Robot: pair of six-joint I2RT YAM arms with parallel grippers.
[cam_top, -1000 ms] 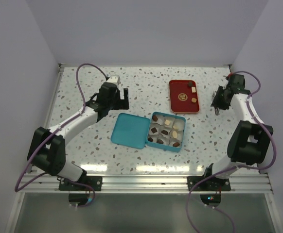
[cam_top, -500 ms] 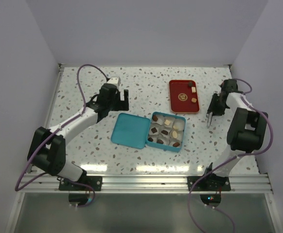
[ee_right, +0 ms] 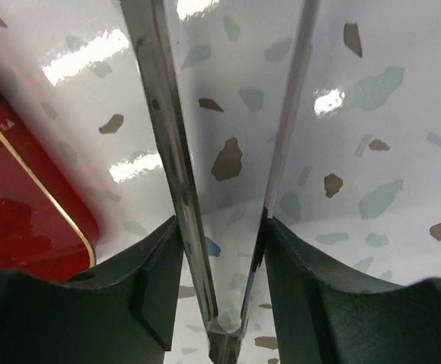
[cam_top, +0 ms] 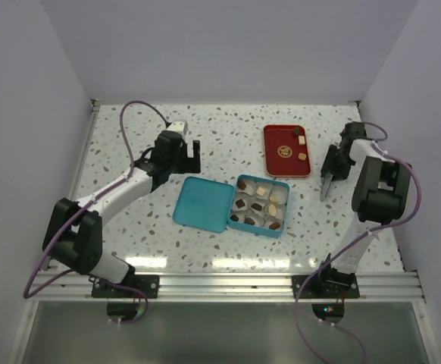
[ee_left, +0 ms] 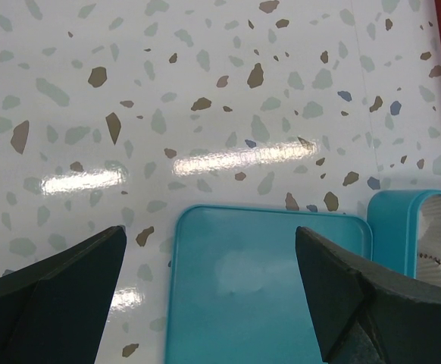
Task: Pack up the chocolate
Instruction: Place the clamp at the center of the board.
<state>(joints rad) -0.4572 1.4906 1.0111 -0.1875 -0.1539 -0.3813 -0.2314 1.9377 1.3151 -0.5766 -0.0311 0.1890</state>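
Note:
The middle of the teal lid's edge (cam_top: 179, 199) (ee_left: 170, 296) opposite the teal box is the next place for my left gripper to go and close.
The teal box (cam_top: 262, 205) holds several chocolate pieces (cam_top: 257, 206) in paper cups, dark brown, light brown and cream. Three more pieces (cam_top: 302, 156) lie on the red tray (cam_top: 285, 161). My right gripper (cam_top: 334, 161) is partly open around metal tongs (cam_top: 325, 186), right of the tray; the tongs' arms (ee_right: 167, 114) run between my fingers (ee_right: 148, 280), spread apart, nothing between them. My left gripper (cam_top: 190, 155) is open and empty, above the far edge of the teal lid (cam_top: 203, 203). In the left wrist view the lid (ee_left: 258, 288) lies between my fingertips (ee_left: 114, 243).
The lid lies flat just left of the box, touching it. The box's corner with a paper cup (ee_left: 440, 227) shows in the left wrist view, and the red tray's edge (ee_right: 23, 220) in the right wrist view. White walls close in the speckled table (cam_top: 129, 235).
My right arm has folded in; its gripper with the tongs moved left and nearer, to beside the red tray's right edge. The left arm has barely moved.

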